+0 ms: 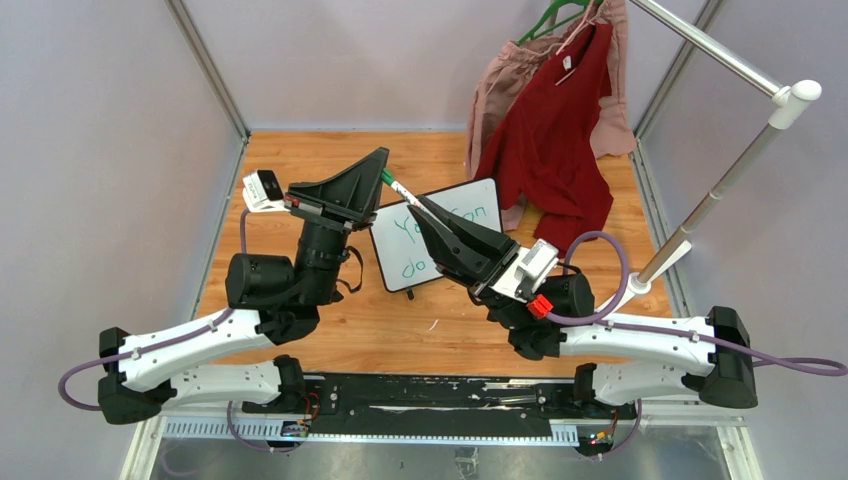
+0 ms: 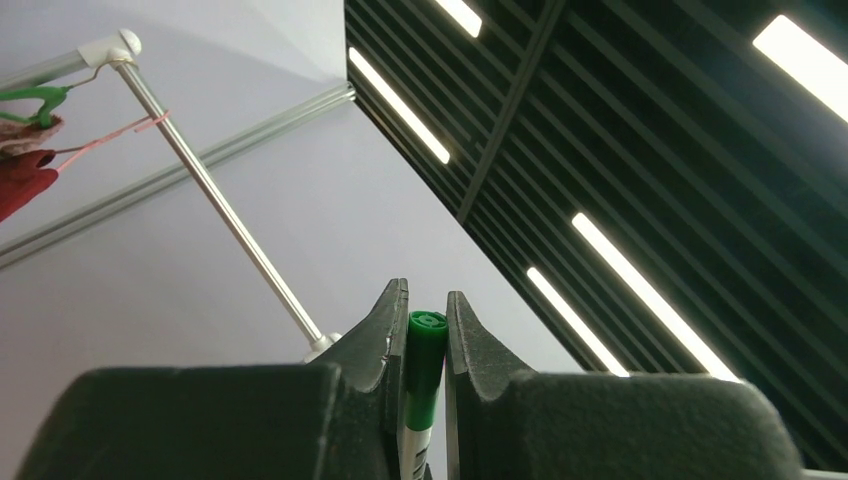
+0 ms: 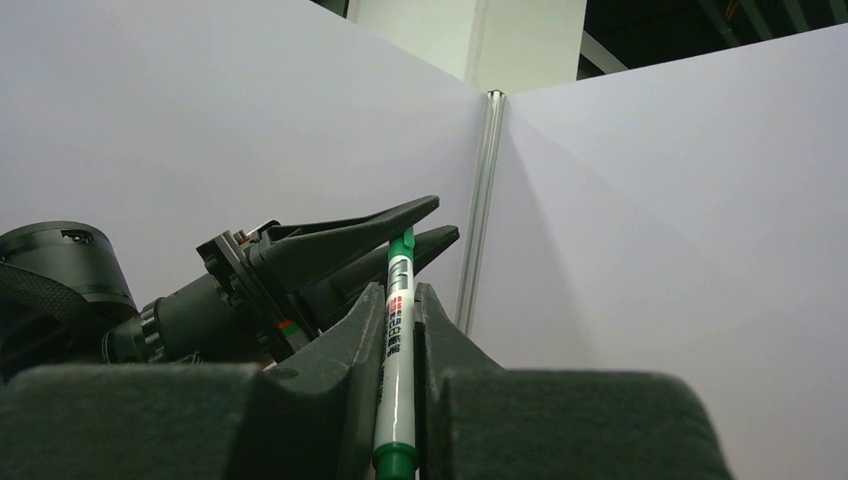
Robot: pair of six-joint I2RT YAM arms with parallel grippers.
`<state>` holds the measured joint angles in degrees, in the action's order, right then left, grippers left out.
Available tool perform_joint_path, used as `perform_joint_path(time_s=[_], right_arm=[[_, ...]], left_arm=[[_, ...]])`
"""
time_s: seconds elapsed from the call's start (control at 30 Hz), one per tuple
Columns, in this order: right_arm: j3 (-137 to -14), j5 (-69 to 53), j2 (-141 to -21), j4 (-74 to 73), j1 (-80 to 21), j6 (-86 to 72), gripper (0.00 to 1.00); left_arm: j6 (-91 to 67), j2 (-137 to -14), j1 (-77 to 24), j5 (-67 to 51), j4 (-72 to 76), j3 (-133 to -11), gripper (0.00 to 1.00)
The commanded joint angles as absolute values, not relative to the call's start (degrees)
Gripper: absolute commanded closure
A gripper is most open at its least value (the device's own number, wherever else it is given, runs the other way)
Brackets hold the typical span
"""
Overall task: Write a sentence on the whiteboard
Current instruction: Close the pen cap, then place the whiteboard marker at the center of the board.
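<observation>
Next, I release the green marker with my right gripper on the wooden table [image 1: 466, 325] beside the small white scrap near the whiteboard. The marker is now held high above the table, with its capped end in my left gripper.
The whiteboard [image 1: 395, 262] lies tilted on the wooden table in the top view. The sentence [image 1: 412, 267] is green lettering on it; "do" and parts of the upper line show, and my right gripper hides the rest. A green marker [image 1: 400, 188] is held in the air over the board's far left corner. My left gripper [image 1: 383, 160] is shut on its green cap [image 2: 424, 352]. My right gripper [image 1: 418, 204] is shut on its white barrel [image 3: 396, 372]. In the right wrist view the left gripper [image 3: 440, 218] grips the marker's far end.
A red garment [image 1: 548, 140] and a pink one [image 1: 492, 90] hang from a green hanger on a metal rack at the back right, touching the board's far corner. The rack's pole [image 1: 715, 195] slants down at the right. Grey enclosure walls stand on three sides.
</observation>
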<state>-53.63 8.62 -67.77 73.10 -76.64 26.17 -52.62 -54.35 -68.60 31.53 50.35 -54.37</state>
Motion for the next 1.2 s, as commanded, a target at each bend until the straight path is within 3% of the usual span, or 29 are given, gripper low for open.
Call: perform_joint_path(time_s=[0.0, 0.23, 0.43, 0.7, 0.9, 1.17], right_arm=[[-57.73, 14.74, -70.83, 64.29, -75.26, 28.61, 1.00], [-54.56, 13.99, -67.75, 63.63, -75.31, 27.59, 1.00], [-50.03, 10.15, -59.69, 57.16, -75.32, 23.76, 1.00], [-44.83, 6.21, -47.25, 42.17, -75.28, 18.09, 1.00], [-36.79, 11.09, -38.25, 28.34, -75.26, 9.24, 1.00], [-21.76, 18.73, -32.43, 23.99, -72.97, -11.76, 1.00]], left_arm=[[-54.69, -58.90, -74.60, 19.22, 37.54, -52.01, 1.00], [-52.37, -54.81, -74.62, 24.55, 37.63, -49.07, 0.97], [-44.10, -44.91, -74.53, 34.92, 33.03, -45.28, 0.44], [-38.58, -35.24, -74.53, 40.93, 27.27, -42.20, 0.01], [-30.03, -26.39, -74.53, 52.60, 13.61, -41.21, 0.00], [-29.57, -20.04, -74.53, 68.22, -11.86, -39.98, 0.00]])
